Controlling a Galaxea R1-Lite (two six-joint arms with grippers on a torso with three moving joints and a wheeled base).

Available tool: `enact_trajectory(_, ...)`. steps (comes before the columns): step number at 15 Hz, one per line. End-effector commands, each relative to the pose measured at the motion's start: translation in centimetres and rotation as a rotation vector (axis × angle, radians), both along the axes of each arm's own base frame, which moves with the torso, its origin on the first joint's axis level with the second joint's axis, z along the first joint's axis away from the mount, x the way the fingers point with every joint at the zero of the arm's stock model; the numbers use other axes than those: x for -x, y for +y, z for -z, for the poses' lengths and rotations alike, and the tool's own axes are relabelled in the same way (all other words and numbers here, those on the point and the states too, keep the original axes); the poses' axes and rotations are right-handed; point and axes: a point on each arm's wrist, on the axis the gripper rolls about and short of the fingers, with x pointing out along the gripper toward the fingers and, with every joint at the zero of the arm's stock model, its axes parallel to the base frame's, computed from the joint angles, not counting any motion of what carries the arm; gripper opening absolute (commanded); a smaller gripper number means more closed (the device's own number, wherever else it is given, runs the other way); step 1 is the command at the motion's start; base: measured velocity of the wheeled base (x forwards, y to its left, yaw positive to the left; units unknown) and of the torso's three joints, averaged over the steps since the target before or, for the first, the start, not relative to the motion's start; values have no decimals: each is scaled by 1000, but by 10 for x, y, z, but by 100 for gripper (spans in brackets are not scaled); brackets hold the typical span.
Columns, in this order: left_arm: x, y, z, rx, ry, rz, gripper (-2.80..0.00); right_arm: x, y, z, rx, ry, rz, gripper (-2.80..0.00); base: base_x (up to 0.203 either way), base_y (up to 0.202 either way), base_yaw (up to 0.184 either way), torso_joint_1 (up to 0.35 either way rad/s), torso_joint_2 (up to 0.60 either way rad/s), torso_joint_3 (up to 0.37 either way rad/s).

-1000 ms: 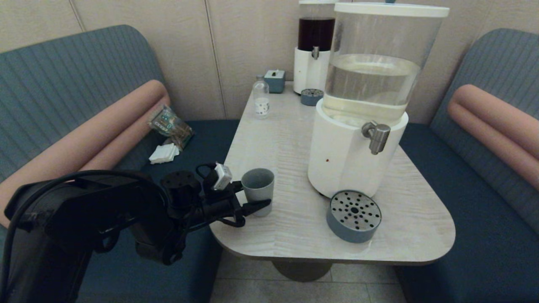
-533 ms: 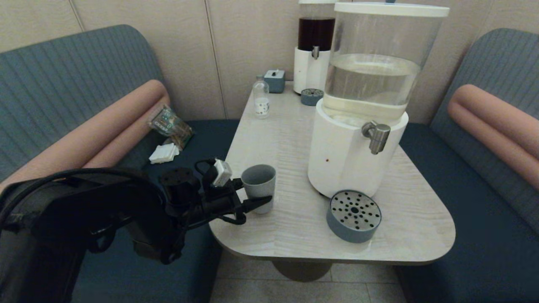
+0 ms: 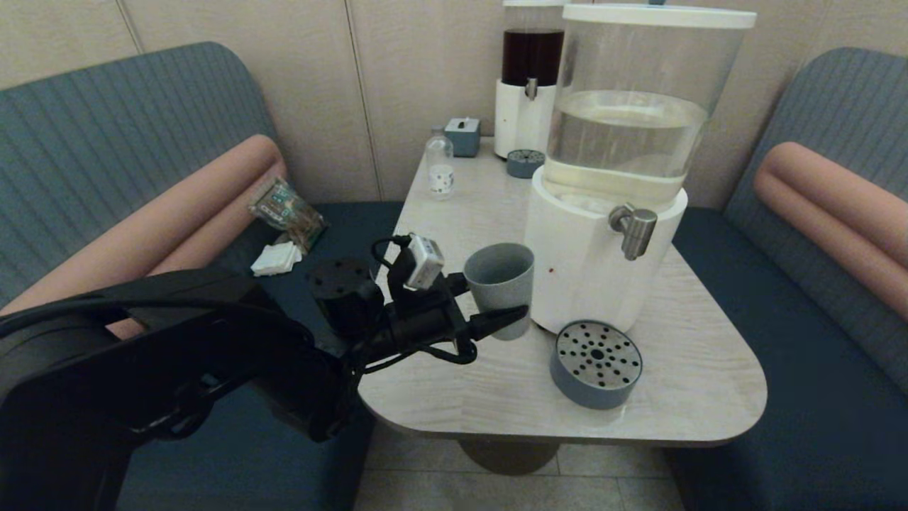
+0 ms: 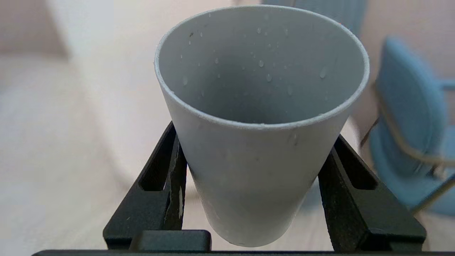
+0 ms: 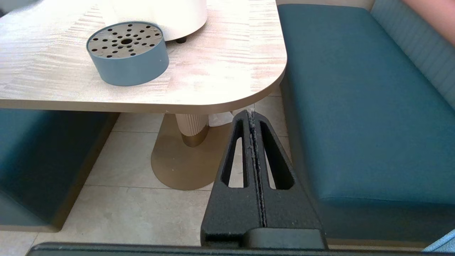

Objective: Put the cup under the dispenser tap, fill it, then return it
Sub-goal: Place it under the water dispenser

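Note:
I should use my left gripper to release the grey-blue cup on the round perforated drip tray (image 3: pixel 596 343), toward the white base of the large dispenser.
The grey-blue cup (image 3: pixel 499 287) hangs upright just above the table (image 3: pixel 461 383), left of the large dispenser's white base (image 3: pixel 582 262). My left gripper (image 3: pixel 505 306) is shut on the cup's lower wall; in the left wrist view the cup (image 4: pixel 256 149) sits between both black fingers (image 4: pixel 167 174), droplets on its inner wall. The steel dispenser tap (image 3: pixel 635 228) sticks out to the right of the cup, over the round perforated drip tray (image 3: pixel 596 362). My right gripper (image 5: pixel 251 115) is parked shut below the table's right front corner.
A smaller dark-liquid dispenser (image 3: pixel 530 78), its little drip tray (image 3: pixel 525 162), a grey-blue box (image 3: pixel 462 135) and a clear bottle (image 3: pixel 440 170) stand at the table's far end. Blue benches flank the table; a packet (image 3: pixel 287 209) and napkins (image 3: pixel 275 259) lie on the left one.
The left gripper has lifted the cup off the table and carried it right, from near the left edge to beside the dispenser base.

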Motion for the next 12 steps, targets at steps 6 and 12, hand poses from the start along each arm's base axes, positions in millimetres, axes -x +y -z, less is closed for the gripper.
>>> enact_trajectory(6, 10, -61, 14, 26, -2, 140, -280, 0, 0, 0, 0, 0, 1, -280, 0, 0, 0, 0, 0, 0)
enact_trajectory(12, -2, -90, 34, 48, -15, 165, -280, 0, 0, 0, 0, 1, -1, -280, 0, 0, 0, 0, 0, 0)
